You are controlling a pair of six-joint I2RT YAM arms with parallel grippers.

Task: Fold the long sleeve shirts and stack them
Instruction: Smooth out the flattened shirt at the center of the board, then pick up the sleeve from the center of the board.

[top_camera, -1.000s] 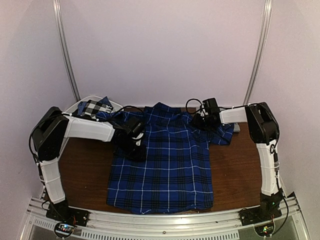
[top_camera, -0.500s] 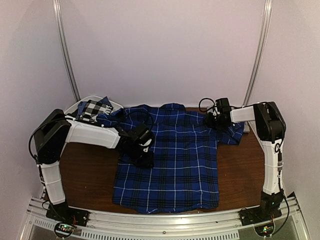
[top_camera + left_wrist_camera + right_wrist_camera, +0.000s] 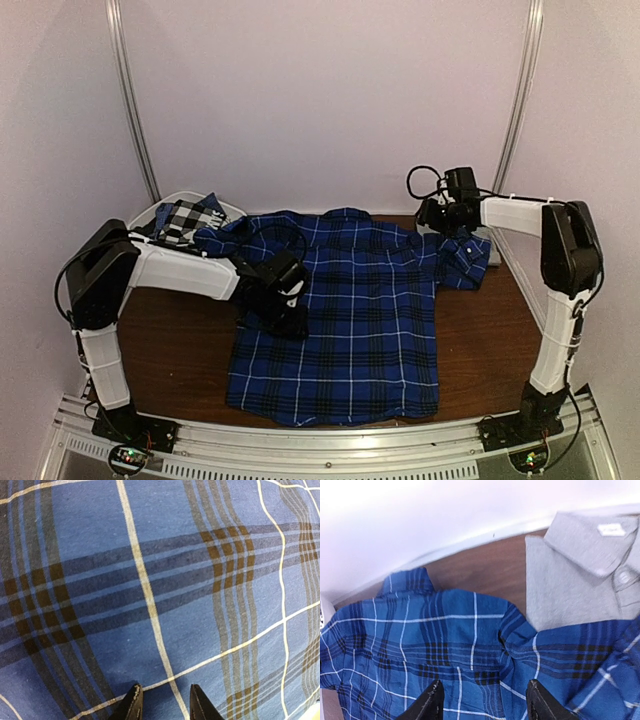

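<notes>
The blue plaid shirt has a white button near the folded grey shirt. Next, my right gripper closes on the sleeve's cuff (image 3: 480, 251) of that shirt, beside the button.
The royal-blue plaid shirt (image 3: 345, 320) lies spread flat on the brown table, collar toward the back wall. My left gripper (image 3: 285, 308) is low on its left side. In the left wrist view its tips (image 3: 163, 702) stand apart over flat plaid cloth (image 3: 175, 580), with nothing bunched between them. My right gripper (image 3: 438, 215) hangs open above the shirt's right shoulder, and its fingers (image 3: 485, 700) are empty over the plaid (image 3: 420, 640). A folded plain grey shirt (image 3: 570, 590) lies at the back right, partly under the blue sleeve. A black-and-white check shirt (image 3: 183, 218) sits in the basket.
A white plastic basket (image 3: 143, 214) stands at the back left corner, with the blue shirt's left sleeve draped toward it. Bare brown table (image 3: 170, 340) shows left and right of the shirt. Metal rails run along the near edge, and walls close in on three sides.
Both arms carried the blue shirt a little to the right. The right gripper then opened, let go of the shoulder and lifted back toward the right rear. The left gripper's opening is unchanged.
</notes>
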